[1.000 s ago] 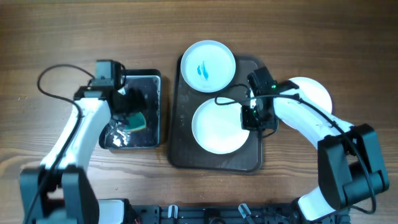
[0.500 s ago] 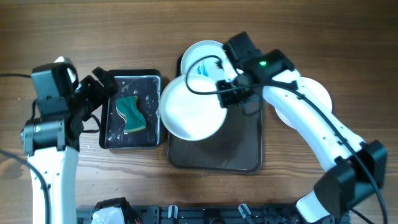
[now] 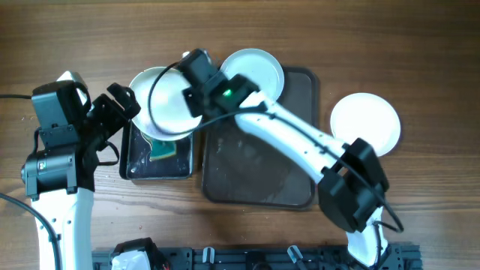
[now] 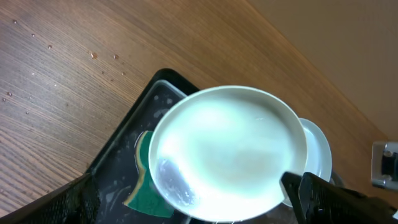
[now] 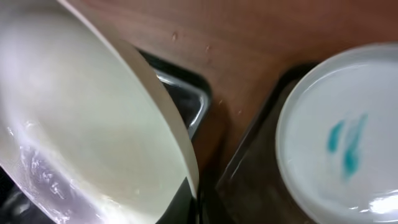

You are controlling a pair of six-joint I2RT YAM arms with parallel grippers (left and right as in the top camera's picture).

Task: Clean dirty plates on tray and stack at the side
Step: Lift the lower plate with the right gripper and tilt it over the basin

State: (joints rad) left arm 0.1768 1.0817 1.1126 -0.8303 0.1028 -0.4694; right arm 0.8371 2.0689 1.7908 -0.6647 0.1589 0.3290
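I need to use my right gripper to let go of the white plate on the plate lying on the table [image 3: 365, 124] next to the brown tray.
My right gripper [image 3: 191, 101] is shut on the rim of a white plate [image 3: 161, 105] and holds it above the small black tray [image 3: 131, 165]. The plate fills the left wrist view [image 4: 230, 149] and the right wrist view [image 5: 81, 124]. A second plate [image 3: 255, 71] with a teal smear lies at the far end of the brown tray [image 3: 259, 176]; it also shows in the right wrist view [image 5: 348, 137]. A third plate [image 3: 365, 124] lies on the table right of the tray. My left gripper [image 3: 120, 109] is open and empty, just left of the held plate.
A green sponge [image 3: 163, 150] lies in the wet black tray, partly hidden under the held plate; it also shows in the left wrist view [image 4: 144, 186]. Water drops dot the wood beyond it.
My right arm has carried the plate left, from the middle of the brown tray to above the black tray. The left arm has risen.
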